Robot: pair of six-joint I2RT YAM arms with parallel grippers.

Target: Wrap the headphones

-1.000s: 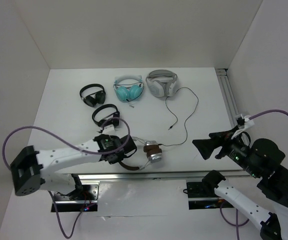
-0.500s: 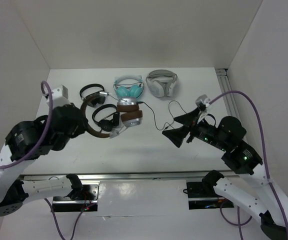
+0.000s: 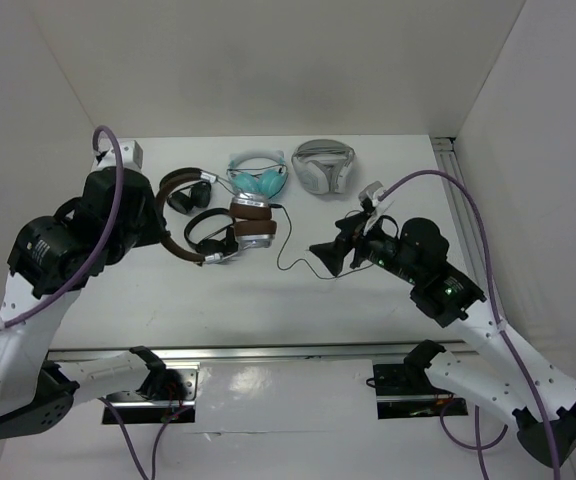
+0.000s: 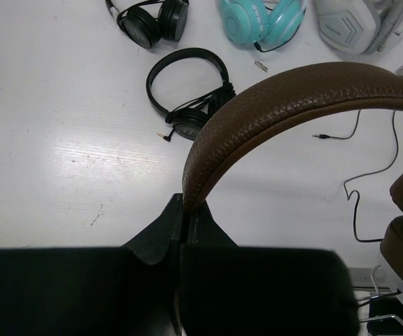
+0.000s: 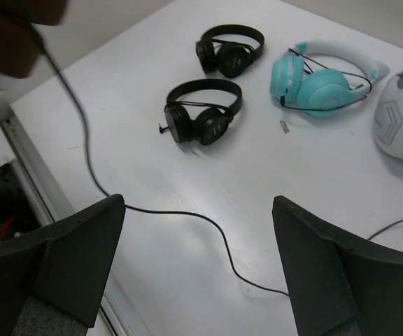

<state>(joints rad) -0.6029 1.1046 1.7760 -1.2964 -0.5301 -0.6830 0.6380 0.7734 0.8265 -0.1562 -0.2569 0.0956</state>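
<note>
Next, I close my right gripper on the middle stretch (image 3: 301, 260) (image 5: 200, 215) of the headphones' black cable, just past the bend where the cable meets the table.
The headphones hang in the air from my left gripper (image 4: 186, 207), which is shut on the middle of their dark brown headband (image 4: 292, 98). In the top view the headband (image 3: 168, 240) arcs beside that gripper (image 3: 158, 220), with the brown-padded silver earcups (image 3: 254, 226) hanging to its right. Their thin black cable (image 3: 284, 240) drops from the cups to the table and runs right. My right gripper (image 5: 198, 208) hovers open over the table, and the cable (image 5: 180, 212) lies below the gap between its fingers, untouched. In the top view that gripper (image 3: 320, 256) sits just right of the cable's bend.
Two small black headphones (image 3: 214, 232) (image 3: 190, 192), a teal pair (image 3: 258, 180) and a white-grey pair (image 3: 323, 165) lie along the back of the table. An aluminium rail (image 3: 458, 195) runs down the right edge, and a metal strip (image 3: 288, 352) lines the front.
My left arm has lifted the headphones from the front of the table up and back to the left. My right arm has swung left and toward the back, over the trailing cable.
</note>
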